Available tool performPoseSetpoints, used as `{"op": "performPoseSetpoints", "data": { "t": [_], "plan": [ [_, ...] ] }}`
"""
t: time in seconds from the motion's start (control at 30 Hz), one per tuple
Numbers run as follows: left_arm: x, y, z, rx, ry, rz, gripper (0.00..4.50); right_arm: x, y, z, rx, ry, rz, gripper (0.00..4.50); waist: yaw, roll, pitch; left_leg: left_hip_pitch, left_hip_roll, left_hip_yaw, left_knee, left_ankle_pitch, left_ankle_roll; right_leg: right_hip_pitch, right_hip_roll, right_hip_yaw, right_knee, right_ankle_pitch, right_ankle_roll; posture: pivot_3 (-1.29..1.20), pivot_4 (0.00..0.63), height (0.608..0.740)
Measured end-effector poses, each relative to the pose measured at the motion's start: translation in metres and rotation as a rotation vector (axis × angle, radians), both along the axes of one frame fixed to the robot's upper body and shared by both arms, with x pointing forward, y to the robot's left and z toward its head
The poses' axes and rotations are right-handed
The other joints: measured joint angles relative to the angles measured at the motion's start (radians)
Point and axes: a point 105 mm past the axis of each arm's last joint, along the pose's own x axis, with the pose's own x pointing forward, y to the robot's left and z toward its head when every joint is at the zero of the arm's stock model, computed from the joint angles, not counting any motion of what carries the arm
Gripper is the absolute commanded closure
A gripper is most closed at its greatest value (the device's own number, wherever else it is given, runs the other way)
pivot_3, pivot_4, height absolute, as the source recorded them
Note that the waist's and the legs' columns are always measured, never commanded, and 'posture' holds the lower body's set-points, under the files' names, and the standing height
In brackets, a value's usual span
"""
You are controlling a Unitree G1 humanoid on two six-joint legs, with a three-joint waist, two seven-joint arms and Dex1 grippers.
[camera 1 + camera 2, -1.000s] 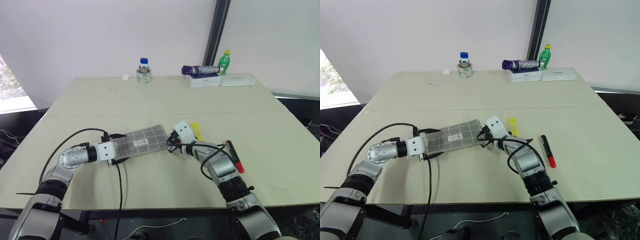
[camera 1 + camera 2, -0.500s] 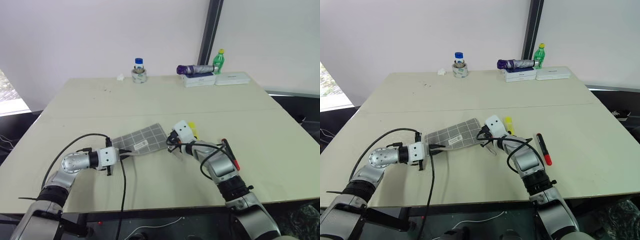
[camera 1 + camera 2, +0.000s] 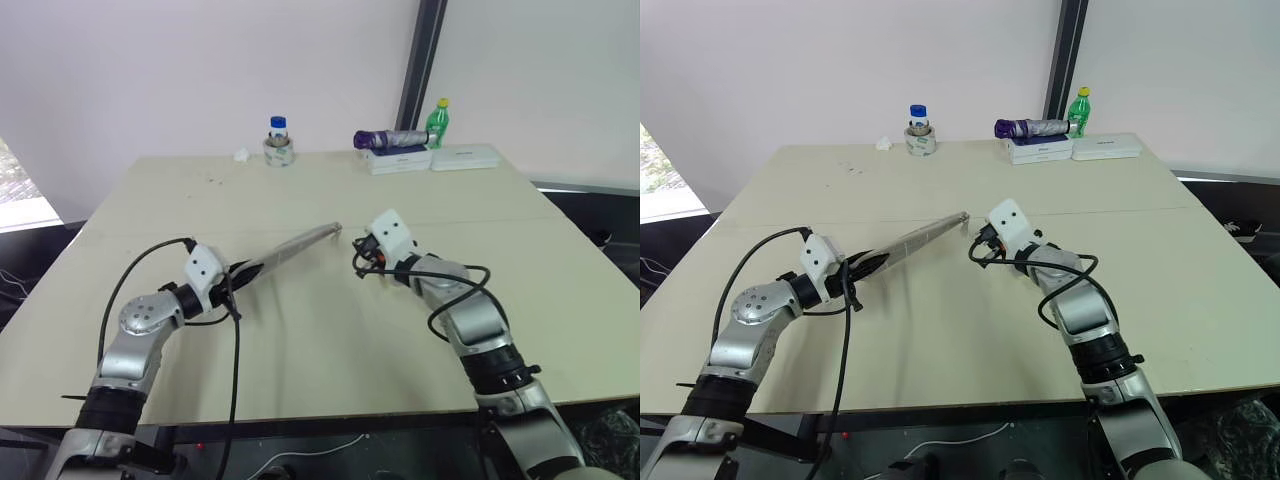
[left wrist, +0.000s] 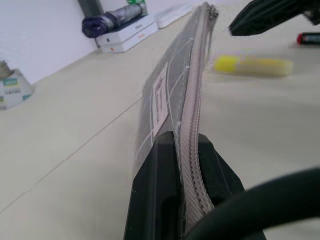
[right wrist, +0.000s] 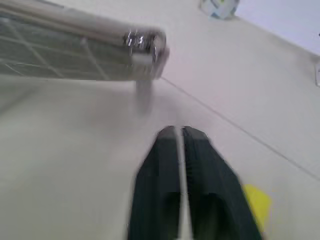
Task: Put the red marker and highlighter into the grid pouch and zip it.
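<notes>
Next, I open my shut right gripper, as the zip pull hangs beyond its fingers, then take the zip pull and pull it toward my left gripper (image 3: 887, 256).
The grid pouch (image 3: 290, 250) hangs in the air above the table, turned on edge with its zip (image 4: 197, 85) along the top. My left gripper (image 3: 232, 280) is shut on its near end, and the white label (image 4: 160, 100) faces sideways. My right gripper (image 3: 358, 262) hovers just past the pouch's far end, shut, empty and clear of the zip pull (image 5: 145, 42). In the left wrist view the yellow highlighter (image 4: 252, 65) lies on the table beyond the pouch, and the red marker (image 4: 307, 37) lies farther off at the frame's edge.
Along the table's far edge stand a blue-capped jar on a tape roll (image 3: 278, 142), a folded purple umbrella on white boxes (image 3: 395, 145) and a green bottle (image 3: 437, 118). A black cable (image 3: 235, 350) loops from my left wrist.
My left gripper closed on the pouch, lifted it off the table and rolled it onto its edge. My right gripper rose too and now sits apart from the pouch's end.
</notes>
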Motion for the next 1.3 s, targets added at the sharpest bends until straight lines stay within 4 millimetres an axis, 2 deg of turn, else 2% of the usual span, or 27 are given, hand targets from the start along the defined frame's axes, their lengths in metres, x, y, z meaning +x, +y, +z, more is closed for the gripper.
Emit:
{"op": "performPoseSetpoints", "data": {
  "t": [0.13, 0.37, 0.6, 0.87, 0.97, 1.0, 1.03, 1.17, 1.3],
  "plan": [
    [-0.002, 0.000, 0.007, -0.064, 0.003, 0.054, 4.50, -0.006, -0.009, 0.008, -0.007, -0.001, 0.013, 0.77, 0.002, 0.000, 0.000, 0.000, 0.000, 0.000, 0.000, 0.000, 0.000, 0.000, 0.000, 0.000, 0.000, 0.000, 0.000, 0.00, 0.150, 0.736],
    [-0.003, -0.001, 0.010, -0.081, 0.011, 0.078, 4.50, -0.009, -0.010, 0.010, 0.019, 0.016, 0.023, 0.77, 0.002, 0.000, 0.000, 0.000, 0.000, 0.000, 0.000, 0.000, 0.000, 0.000, 0.000, 0.000, -0.001, 0.000, 0.000, 0.00, 0.150, 0.736],
    [-0.004, -0.002, 0.010, -0.077, 0.013, 0.066, 4.50, -0.005, 0.009, 0.022, 0.092, 0.017, 0.051, 0.77, 0.002, 0.000, 0.000, 0.000, 0.000, 0.000, 0.000, 0.000, 0.000, 0.000, 0.000, 0.000, -0.001, 0.000, 0.000, 0.00, 0.150, 0.736],
    [-0.008, -0.005, 0.009, -0.065, 0.017, 0.034, 4.50, 0.006, 0.013, 0.024, 0.147, 0.039, 0.022, 0.77, 0.003, 0.000, 0.000, 0.000, 0.000, 0.000, 0.000, 0.000, 0.000, 0.000, -0.001, 0.000, -0.001, 0.000, 0.000, 0.00, 0.150, 0.736],
    [-0.009, -0.009, 0.006, -0.057, 0.028, 0.013, 4.50, 0.009, 0.017, 0.023, 0.179, 0.051, 0.028, 1.54, 0.002, 0.000, 0.000, 0.000, 0.000, 0.000, -0.001, 0.000, 0.000, 0.000, -0.001, 0.000, -0.001, 0.000, 0.000, 0.00, 0.150, 0.736],
    [-0.009, -0.011, 0.005, -0.055, 0.030, 0.007, 4.50, 0.010, 0.020, 0.022, 0.187, 0.056, 0.030, 2.00, 0.001, 0.000, 0.000, 0.000, 0.000, 0.000, -0.001, 0.000, 0.000, 0.000, -0.001, 0.000, -0.001, 0.000, 0.000, 0.00, 0.150, 0.736],
    [-0.010, -0.012, 0.005, -0.054, 0.030, 0.003, 4.50, 0.011, 0.021, 0.021, 0.192, 0.061, 0.032, 2.65, 0.001, 0.000, 0.000, 0.000, 0.000, 0.000, -0.001, 0.000, 0.000, 0.000, 0.000, 0.000, -0.001, 0.000, 0.000, 0.00, 0.150, 0.736],
    [-0.012, -0.013, 0.006, -0.051, 0.022, -0.004, 4.50, 0.011, 0.024, 0.018, 0.200, 0.075, 0.040, 4.48, 0.001, 0.000, 0.000, 0.000, 0.000, 0.000, -0.001, 0.000, 0.000, 0.000, -0.001, 0.000, -0.002, 0.000, 0.000, 0.00, 0.150, 0.736],
    [-0.013, -0.015, 0.002, -0.054, 0.034, -0.003, 4.50, 0.007, 0.027, 0.019, 0.202, 0.077, 0.067, 4.48, 0.002, 0.000, 0.000, 0.000, 0.000, 0.000, -0.001, 0.000, 0.000, 0.000, -0.001, 0.000, -0.002, 0.000, 0.000, 0.00, 0.150, 0.736]
  ]
}}
